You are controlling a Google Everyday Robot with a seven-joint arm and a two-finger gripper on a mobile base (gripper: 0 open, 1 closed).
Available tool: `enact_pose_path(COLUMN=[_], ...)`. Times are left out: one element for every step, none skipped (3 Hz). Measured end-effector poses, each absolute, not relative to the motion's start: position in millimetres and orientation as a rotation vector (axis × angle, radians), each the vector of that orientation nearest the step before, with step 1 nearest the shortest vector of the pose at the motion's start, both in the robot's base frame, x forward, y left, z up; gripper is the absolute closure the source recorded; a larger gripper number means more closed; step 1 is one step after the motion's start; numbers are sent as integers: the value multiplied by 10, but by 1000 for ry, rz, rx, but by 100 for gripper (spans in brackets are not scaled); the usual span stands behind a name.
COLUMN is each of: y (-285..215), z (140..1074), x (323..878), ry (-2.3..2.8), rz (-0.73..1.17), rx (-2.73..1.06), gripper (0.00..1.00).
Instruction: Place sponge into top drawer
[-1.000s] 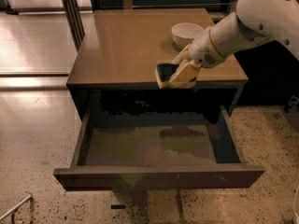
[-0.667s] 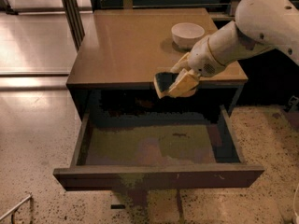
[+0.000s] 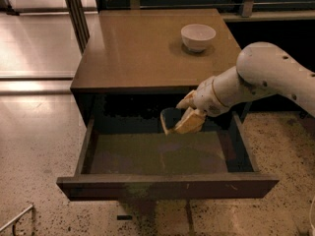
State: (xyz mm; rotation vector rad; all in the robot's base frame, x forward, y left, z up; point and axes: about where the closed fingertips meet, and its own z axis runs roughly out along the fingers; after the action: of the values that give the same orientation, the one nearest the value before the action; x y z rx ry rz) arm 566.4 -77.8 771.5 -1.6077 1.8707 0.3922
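My gripper will let go of the sponge near the middle of the open top drawer's greenish-brown bottom [image 3: 173,145].
The top drawer [image 3: 165,185] of the brown cabinet stands pulled out, its greenish-brown floor showing. My gripper [image 3: 186,116] reaches in from the right and hangs above the back half of the drawer, just in front of the cabinet's edge. It is shut on the sponge [image 3: 171,119], which is tilted, its dark scrub layer facing left and its pale yellow foam against the fingers. The sponge is held a little above the drawer floor.
A white bowl [image 3: 198,36] sits at the back right of the cabinet top [image 3: 138,48]. A dark metal post [image 3: 76,14] stands at the cabinet's back left. Speckled floor lies around the cabinet, and a metal frame [image 3: 15,219] shows at bottom left.
The gripper has carried the sponge off the cabinet top, forward and down over the front edge, so it now hangs above the open drawer.
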Motion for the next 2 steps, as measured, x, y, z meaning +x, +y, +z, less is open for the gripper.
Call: enact_pose_path(y=[-826, -906], z=[7170, 6652], x=[5721, 5840], ry=[1891, 1936], rz=[439, 513], rx=[-1578, -1544], gripper=[100, 100])
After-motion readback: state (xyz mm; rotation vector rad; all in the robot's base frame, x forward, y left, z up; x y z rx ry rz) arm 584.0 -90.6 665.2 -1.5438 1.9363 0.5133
